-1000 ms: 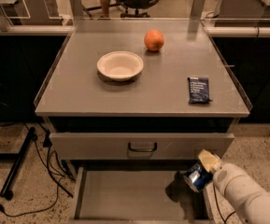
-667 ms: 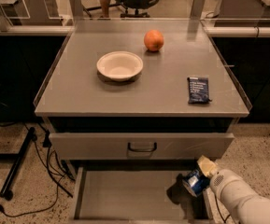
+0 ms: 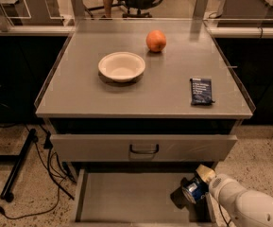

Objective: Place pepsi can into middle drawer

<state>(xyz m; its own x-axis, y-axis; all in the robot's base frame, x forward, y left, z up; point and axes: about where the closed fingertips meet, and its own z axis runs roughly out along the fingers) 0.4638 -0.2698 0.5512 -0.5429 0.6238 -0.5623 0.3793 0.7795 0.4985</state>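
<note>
The middle drawer's grey bottom (image 3: 176,194) has a shadowed patch near the white arm. Next, my gripper needs to lower the pepsi can, which still hangs well above the drawer's bottom, toward that patch; it's too early to let go.
The pepsi can (image 3: 192,191) is a small blue can with a silver end, held over the right side of the open middle drawer (image 3: 126,197), a shallow grey tray with a plain floor below the closed drawer front. My gripper (image 3: 198,185) comes in from the lower right on a white arm and is shut on the can, one pale fingertip (image 3: 205,173) showing above it. The can hangs well above the drawer floor and casts a shadow on it.
On the grey cabinet top (image 3: 79,98) stand a white bowl (image 3: 122,66), an orange (image 3: 156,40) and a flat dark-blue snack packet (image 3: 202,91). The upper drawer front with a black handle (image 3: 144,150) is closed. Cables and a black stand (image 3: 18,164) lie on the floor at left.
My gripper with the can has sunk slightly lower over the drawer's right side. Nothing on the cabinet top has moved.
</note>
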